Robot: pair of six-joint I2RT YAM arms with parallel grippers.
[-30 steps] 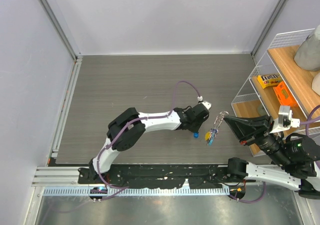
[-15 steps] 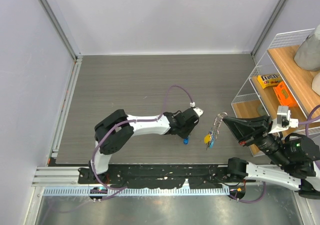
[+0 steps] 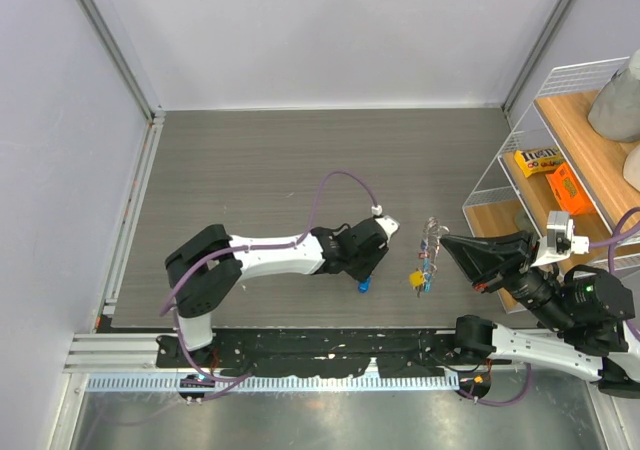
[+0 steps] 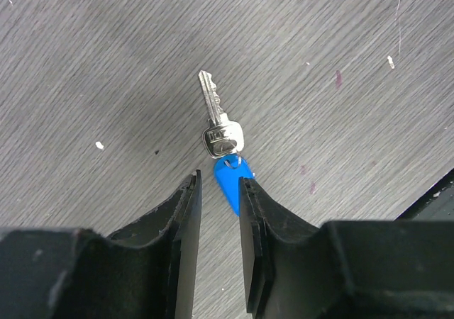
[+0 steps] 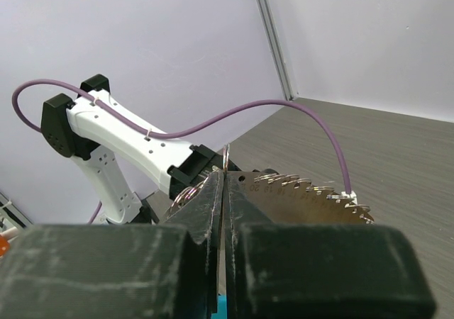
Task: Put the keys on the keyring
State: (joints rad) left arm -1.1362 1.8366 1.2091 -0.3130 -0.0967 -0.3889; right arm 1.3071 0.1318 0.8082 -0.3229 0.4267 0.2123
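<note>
I can see the blue tag sitting off-centre at my left fingers, so I will move toward the silver key and pinch the metal loop joining key and tag [image 4: 233,160].
A silver key [image 4: 216,117] with a blue plastic tag [image 4: 231,179] lies flat on the grey table. My left gripper [image 4: 218,183] is open, its narrow gap showing bare table, and the tag sits just beyond the tips against the right finger [image 4: 250,220]. From above, the left gripper [image 3: 374,253] is over that blue-tagged key [image 3: 363,286]. My right gripper [image 3: 447,241] is shut on the keyring [image 3: 432,231], holding it in the air with several keys [image 3: 424,267] and a yellow tag [image 3: 415,280] hanging from it. In the right wrist view the ring wire [image 5: 225,156] stands between the closed fingers, with a flat metal plate edged with small rings behind it.
A wire rack [image 3: 505,150] with wooden shelves stands at the right, holding a yellow sweets packet [image 3: 537,160] and an orange box [image 3: 568,188]. Walls close off the left and the back. A black rail [image 3: 330,345] runs along the near edge.
My left arm has drawn back to the left and toward the near edge, and the blue-tagged key has shifted with it. The right gripper, with the keyring, has moved slightly left.
</note>
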